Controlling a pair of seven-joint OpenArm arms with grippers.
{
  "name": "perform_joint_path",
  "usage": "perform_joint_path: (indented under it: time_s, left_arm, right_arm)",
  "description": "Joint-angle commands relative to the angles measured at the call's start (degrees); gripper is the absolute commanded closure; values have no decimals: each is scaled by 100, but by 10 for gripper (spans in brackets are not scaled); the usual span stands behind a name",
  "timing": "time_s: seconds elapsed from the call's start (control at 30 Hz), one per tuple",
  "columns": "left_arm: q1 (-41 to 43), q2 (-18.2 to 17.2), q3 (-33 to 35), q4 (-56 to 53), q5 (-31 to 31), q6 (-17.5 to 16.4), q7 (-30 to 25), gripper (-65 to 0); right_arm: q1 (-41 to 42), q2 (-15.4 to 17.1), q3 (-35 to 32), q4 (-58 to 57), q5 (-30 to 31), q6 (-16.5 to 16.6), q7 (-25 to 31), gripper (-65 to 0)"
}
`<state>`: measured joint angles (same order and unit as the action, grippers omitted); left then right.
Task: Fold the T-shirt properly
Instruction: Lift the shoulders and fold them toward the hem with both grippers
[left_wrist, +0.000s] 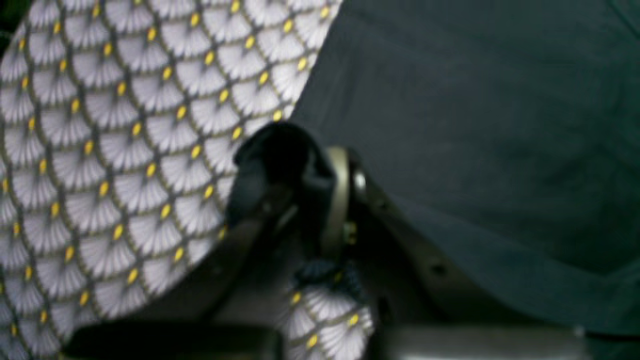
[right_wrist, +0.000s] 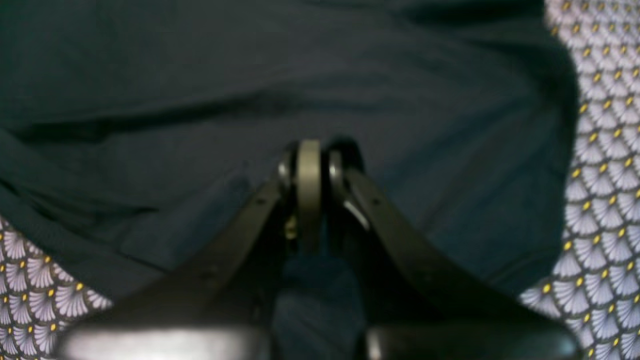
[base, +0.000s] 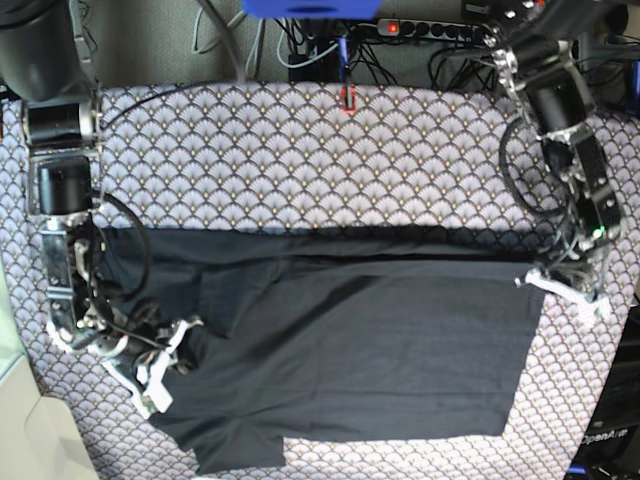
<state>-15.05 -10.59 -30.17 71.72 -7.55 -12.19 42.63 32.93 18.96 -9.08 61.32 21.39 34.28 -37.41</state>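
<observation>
Next, my left gripper lets go of the bunched corner on the T-shirt's flat part, just inside its edge (base: 522, 309) (left_wrist: 360, 129) along the tablecloth.
The dark T-shirt (base: 370, 350) lies spread flat across the scallop-patterned tablecloth (base: 300, 160), with a sleeve at the lower left and a fold line along its far edge. My left gripper (base: 533, 281) is at the shirt's right edge. In the left wrist view, the left gripper (left_wrist: 320, 165) is shut on a bunched corner of the T-shirt (left_wrist: 475, 125). My right gripper (base: 190, 330) is at the shirt's left side near the sleeve. The right wrist view shows the right gripper (right_wrist: 310, 165) shut low over the T-shirt (right_wrist: 200, 75), with dark cloth pinched between its fingers.
Cables and a power strip (base: 430, 30) run behind the table's far edge. A small red marker (base: 348, 98) sits at the back centre of the tablecloth. The table's left edge (base: 20, 400) and right edge (base: 625, 330) lie close to both arms.
</observation>
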Motion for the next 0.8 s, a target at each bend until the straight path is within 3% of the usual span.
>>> perform_joint_path:
  time_s: [0.0, 0.17, 0.4, 0.77]
  left_arm:
    - [-170, -62, 85, 129, -58, -25, -127, 0]
    - [-381, -36, 464, 164, -58, -17, -127, 0]
    - [-539, -53, 472, 102, -58, -17, -153, 0]
    - [-548, -53, 464, 32, -58, -17, -171, 0]
  right_arm:
    - [211, 60, 33, 79, 90, 5, 185, 0]
    - [211, 42, 51, 70, -218, 5, 273, 0]
    - [316, -81, 77, 61, -798, 5, 413, 0]
    - [597, -177, 51, 35, -842, 5, 422, 0]
